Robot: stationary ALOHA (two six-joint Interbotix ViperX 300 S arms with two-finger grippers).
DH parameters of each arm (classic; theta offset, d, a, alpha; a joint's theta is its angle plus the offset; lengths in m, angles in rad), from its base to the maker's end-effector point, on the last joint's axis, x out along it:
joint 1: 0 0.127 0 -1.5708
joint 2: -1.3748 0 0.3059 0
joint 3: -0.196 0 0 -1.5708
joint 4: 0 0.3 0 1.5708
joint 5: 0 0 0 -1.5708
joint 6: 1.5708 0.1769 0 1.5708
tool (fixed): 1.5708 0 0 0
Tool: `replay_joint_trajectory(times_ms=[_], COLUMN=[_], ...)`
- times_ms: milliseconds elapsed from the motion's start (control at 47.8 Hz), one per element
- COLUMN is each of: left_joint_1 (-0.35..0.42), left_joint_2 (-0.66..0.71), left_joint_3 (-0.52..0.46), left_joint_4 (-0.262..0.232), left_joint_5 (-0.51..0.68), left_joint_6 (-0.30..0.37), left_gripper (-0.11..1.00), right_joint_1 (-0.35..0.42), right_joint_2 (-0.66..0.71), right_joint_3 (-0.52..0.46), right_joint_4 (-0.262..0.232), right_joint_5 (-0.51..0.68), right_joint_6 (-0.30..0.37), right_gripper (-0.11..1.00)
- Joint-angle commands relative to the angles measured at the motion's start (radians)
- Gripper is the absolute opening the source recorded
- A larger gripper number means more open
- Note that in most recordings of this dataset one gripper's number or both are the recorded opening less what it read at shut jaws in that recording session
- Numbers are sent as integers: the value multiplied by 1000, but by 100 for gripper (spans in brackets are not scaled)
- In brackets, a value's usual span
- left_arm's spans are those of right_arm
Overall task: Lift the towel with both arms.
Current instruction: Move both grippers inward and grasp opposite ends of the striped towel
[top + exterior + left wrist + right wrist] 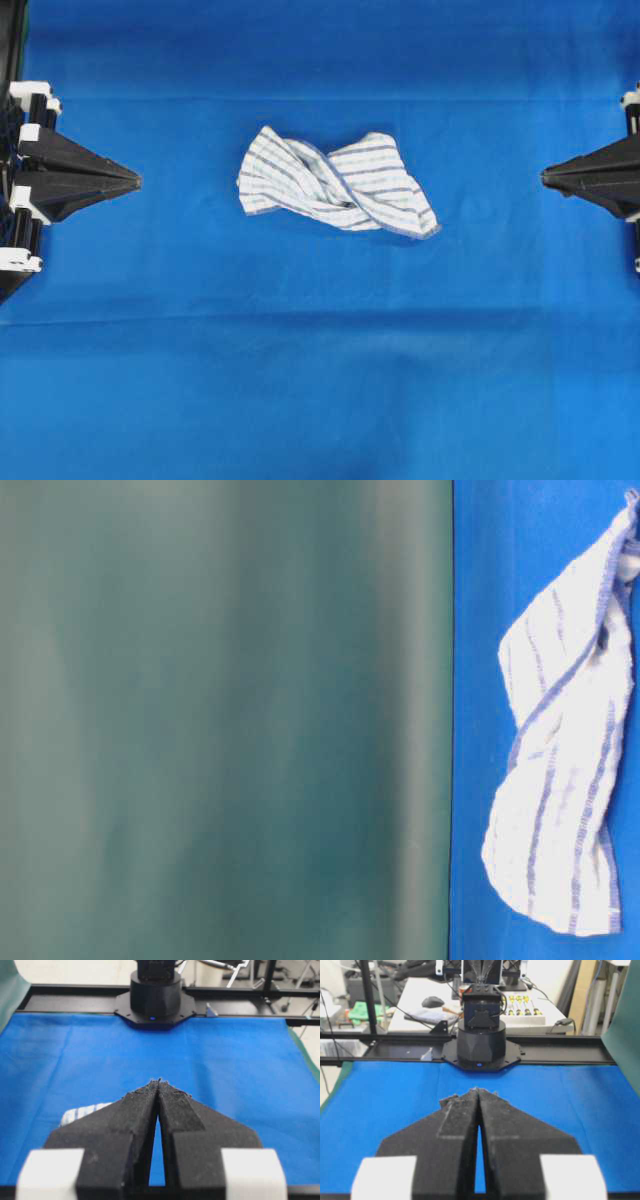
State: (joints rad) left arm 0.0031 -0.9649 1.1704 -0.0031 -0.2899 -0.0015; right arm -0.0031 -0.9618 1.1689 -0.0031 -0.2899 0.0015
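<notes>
My right gripper should grip the towel's blue-bordered edge (397, 229), just in from the corner nearest that gripper.
The towel (335, 183), white with thin blue-grey stripes, lies crumpled and twisted in the middle of the blue sheet (320, 380). It also shows at the right of the table-level view, towel (565, 770). A corner of the towel (82, 1111) peeks out left of my left gripper's fingers. My left gripper (137, 181) is at the left edge, tips together, pointing at the towel from well apart. My right gripper (543, 178) is at the right edge, also shut and empty. Both stand clear of the cloth. Left gripper (159, 1080) and right gripper (478, 1089) show tips touching.
The opposite arm's black base (155, 995) stands at the far edge of the sheet in the left wrist view, and the other base (481, 1042) in the right wrist view. A green backdrop (220, 720) fills most of the table-level view.
</notes>
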Motion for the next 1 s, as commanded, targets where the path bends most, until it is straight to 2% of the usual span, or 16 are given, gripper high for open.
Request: replay_joint_trajectory(times_ms=[0,272,502,690,774,899,983], left_joint_1=[-5,14,55,80,86,92,95], left_joint_2=[15,107,265,405,471,586,652], left_joint_3=[-25,-52,-69,-103,-117,-141,-158], left_joint_4=[-18,-17,-17,-17,-17,-17,-17], left_joint_5=[0,-12,-40,-51,-54,-80,-104], left_joint_6=[-5,14,14,14,15,17,18], left_gripper=[0,0,0,4,22,62,83], right_joint_1=[-2,-3,-31,-78,-81,-81,-87], right_joint_2=[12,112,261,411,485,612,690], right_joint_3=[-15,-87,-103,-133,-158,-201,-224], right_joint_4=[0,2,8,40,38,38,38], right_joint_5=[-2,178,178,183,189,201,207], right_joint_6=[-8,6,9,18,20,18,18], right_gripper=[0,0,0,1,4,42,63])
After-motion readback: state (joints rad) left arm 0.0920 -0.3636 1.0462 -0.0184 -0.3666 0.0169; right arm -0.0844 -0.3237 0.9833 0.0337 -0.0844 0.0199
